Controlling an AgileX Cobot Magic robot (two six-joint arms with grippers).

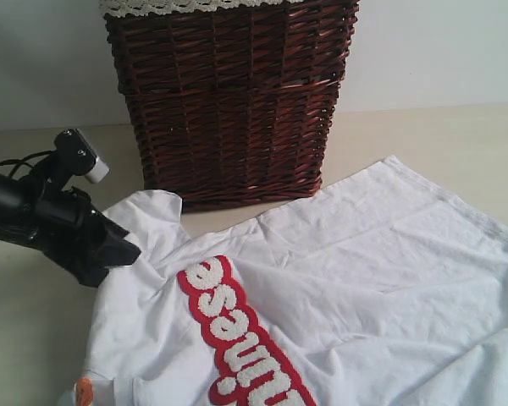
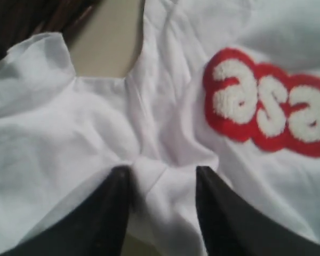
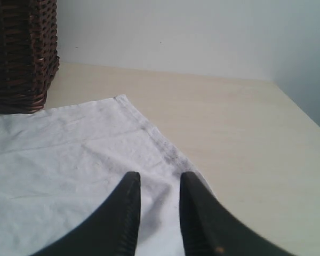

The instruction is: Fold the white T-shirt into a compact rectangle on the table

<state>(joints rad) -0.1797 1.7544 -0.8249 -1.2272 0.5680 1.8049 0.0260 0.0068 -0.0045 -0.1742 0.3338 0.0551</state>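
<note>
My left gripper is around an inner fold of the shirt and the sleeve is bunched up beside the basket, so next I take the shirt's side edge (image 1: 96,321) and pull the sleeve open.
The white T-shirt (image 1: 364,271) lies rumpled and spread over the table (image 1: 440,135), its red letter band (image 1: 237,330) running diagonally and a small orange tag (image 1: 84,391) at the bottom left. My left gripper (image 1: 127,252) sits at the shirt's left sleeve area. In the left wrist view its jaws (image 2: 162,173) stand apart around a raised ridge of the white cloth (image 2: 96,133), with the red band (image 2: 266,106) beyond. My right gripper (image 3: 159,178) is out of the exterior view; its jaws stand apart over the shirt's hem edge (image 3: 69,160), a small pucker between them.
A dark wicker basket (image 1: 229,101) with cream lace trim stands at the back, just behind the shirt, and shows in the right wrist view (image 3: 21,53). Bare table (image 3: 229,133) runs beyond the hem to the table's far edge and the pale wall.
</note>
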